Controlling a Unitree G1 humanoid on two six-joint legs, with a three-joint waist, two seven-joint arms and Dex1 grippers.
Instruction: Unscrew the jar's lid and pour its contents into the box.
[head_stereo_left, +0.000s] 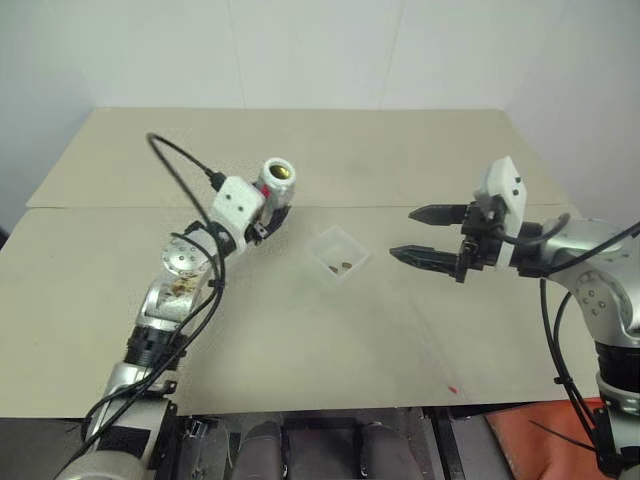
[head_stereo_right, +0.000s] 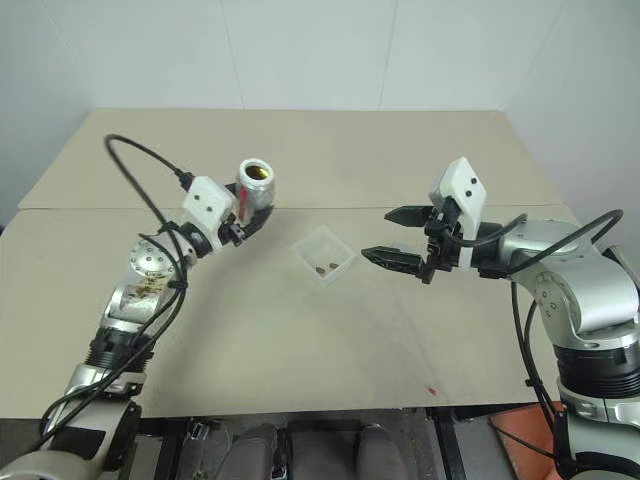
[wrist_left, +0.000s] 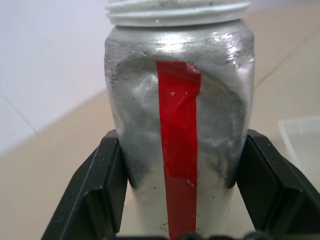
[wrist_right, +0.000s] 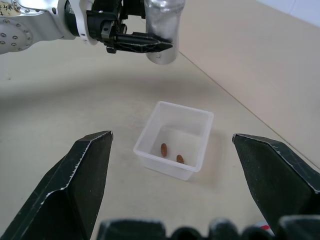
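Note:
The robot's left gripper will set the jar down on the table, on its own side of the clear box (head_stereo_left: 271, 257), near the seam.
My left gripper (wrist_left: 182, 137) is shut on the jar (head_stereo_left: 275, 180), a silver-grey cylinder with a red stripe, held in the air to the left of the box. Its threaded mouth is uncovered and faces up. The lid is partly in view on the table by my right gripper. The small clear box (head_stereo_left: 320, 262) sits on the table with two brown pieces of the contents (wrist_right: 164, 148) inside. To the right of the box my right gripper (head_stereo_left: 403, 233) hangs open, its fingers wide apart with nothing between them, pointing toward the box.
The beige table (head_stereo_left: 300, 340) has a seam running across it behind the box. A small red mark (head_stereo_left: 452, 389) lies near the front edge. An orange object (head_stereo_left: 540, 430) sits below the table at the right. A white wall stands behind.

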